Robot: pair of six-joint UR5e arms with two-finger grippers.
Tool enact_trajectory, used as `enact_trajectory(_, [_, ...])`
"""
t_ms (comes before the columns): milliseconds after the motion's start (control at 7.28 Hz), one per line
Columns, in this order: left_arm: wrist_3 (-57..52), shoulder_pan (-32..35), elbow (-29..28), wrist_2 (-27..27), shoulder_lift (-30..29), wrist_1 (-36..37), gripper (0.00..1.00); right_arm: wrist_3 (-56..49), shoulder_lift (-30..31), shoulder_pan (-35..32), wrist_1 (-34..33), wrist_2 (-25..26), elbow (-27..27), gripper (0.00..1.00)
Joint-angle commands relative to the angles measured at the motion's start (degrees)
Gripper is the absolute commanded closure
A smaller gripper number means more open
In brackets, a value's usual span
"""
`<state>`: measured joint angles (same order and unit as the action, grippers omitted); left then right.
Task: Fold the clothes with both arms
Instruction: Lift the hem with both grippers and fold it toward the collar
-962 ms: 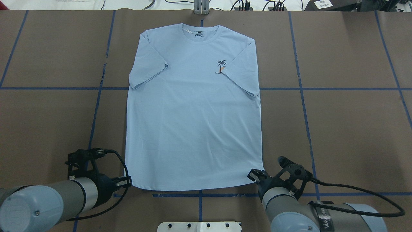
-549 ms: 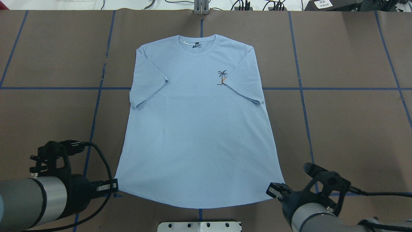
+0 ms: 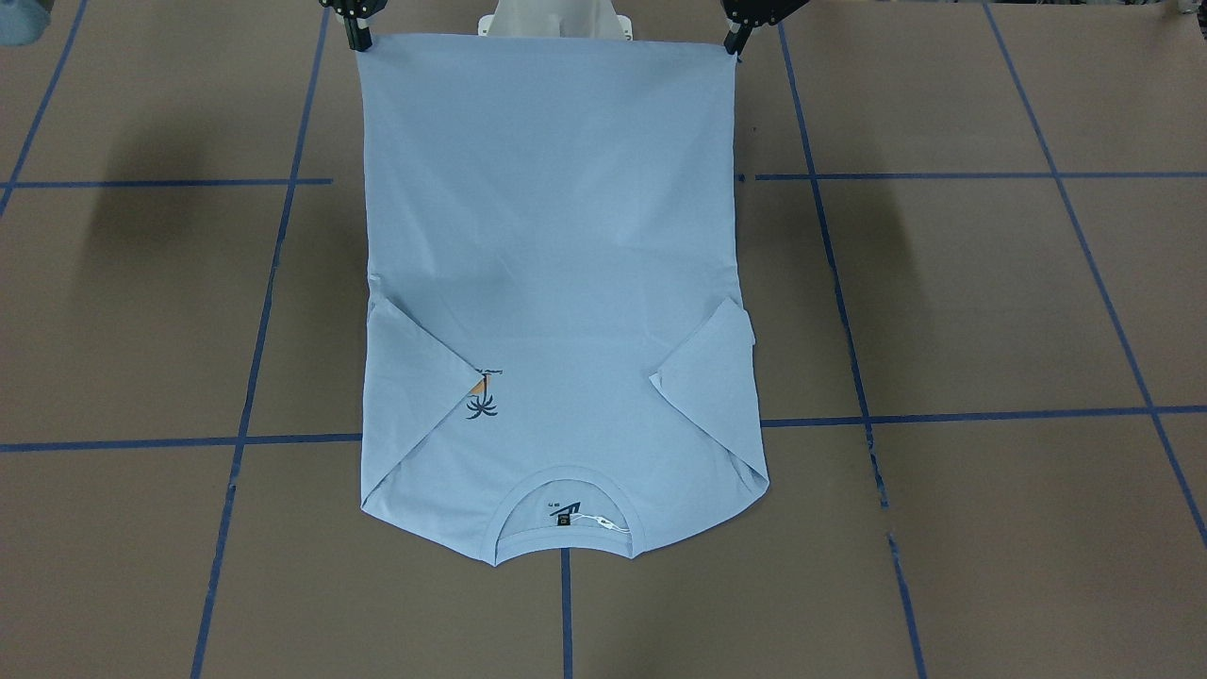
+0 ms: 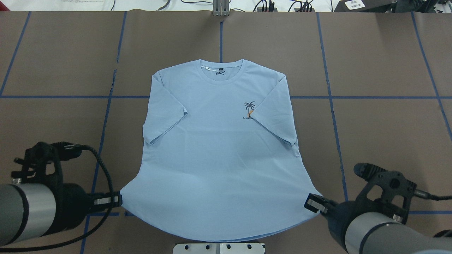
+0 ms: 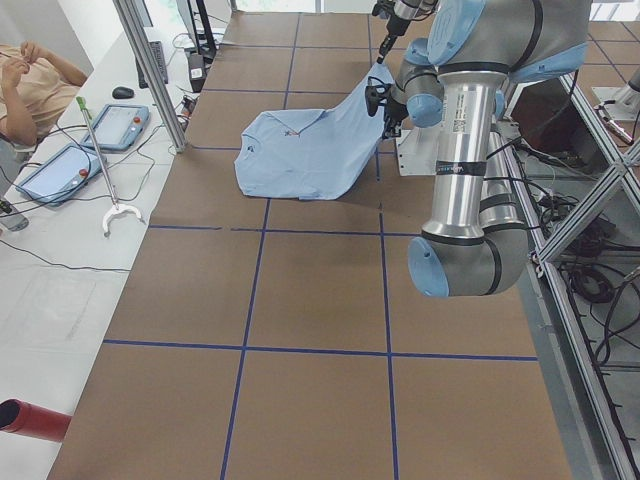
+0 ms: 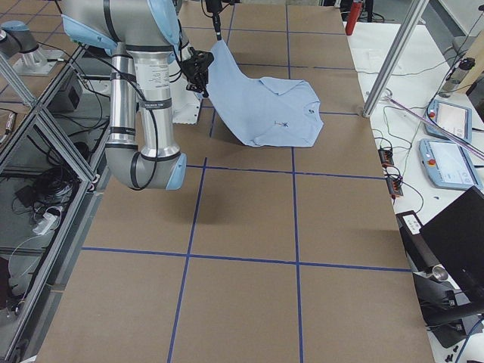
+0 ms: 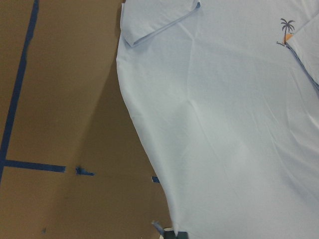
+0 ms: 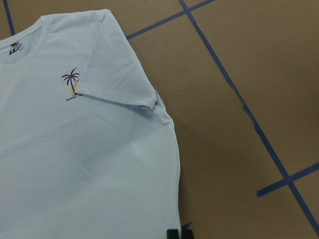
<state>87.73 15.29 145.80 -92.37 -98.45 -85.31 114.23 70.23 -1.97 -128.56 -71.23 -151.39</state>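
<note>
Next, my left gripper releases the hem corner on the outer shoulder tip farther from the palm-tree print [image 3: 764, 490].
The pale light-blue T-shirt [image 4: 219, 158] lies front up, collar [image 4: 221, 67] away from me, both sleeves folded in over the chest beside the palm-tree print [image 4: 249, 109]. My left gripper [image 4: 118, 200] is shut on the hem's left corner. My right gripper [image 4: 310, 204] is shut on the hem's right corner. Both hold the hem raised off the table while the collar end rests on it. The front view shows the T-shirt [image 3: 547, 236] stretched between the left gripper [image 3: 734, 40] and the right gripper [image 3: 358, 38]. The wrist views show the cloth [image 7: 224, 124] [image 8: 84, 149] sloping down.
The brown table [image 4: 370, 141] carries a grid of blue tape lines. My white base plate [image 4: 219, 248] sits just under the raised hem. A metal post [image 4: 220, 8] and cables stand at the far edge. An operator [image 5: 30, 90] and tablets are beyond the table.
Both grippers have pulled the hem corners back toward my base, outward and up. The shirt has slid toward me, its collar moving from the far edge to mid-table.
</note>
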Motion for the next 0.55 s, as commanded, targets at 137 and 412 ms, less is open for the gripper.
enact_trajectory(137, [-15.95, 15.59, -14.01, -2.71, -12.89, 3.49, 1.0, -11.2, -5.54, -17.84, 3.03, -6.35, 10.9, 1.0])
enact_trajectory(412, [-24.68, 24.75, -25.94, -3.7, -19.29, 2.53, 1.0, -17.26, -5.72, -27.52, 17.65, -11.45, 24.23, 1.0])
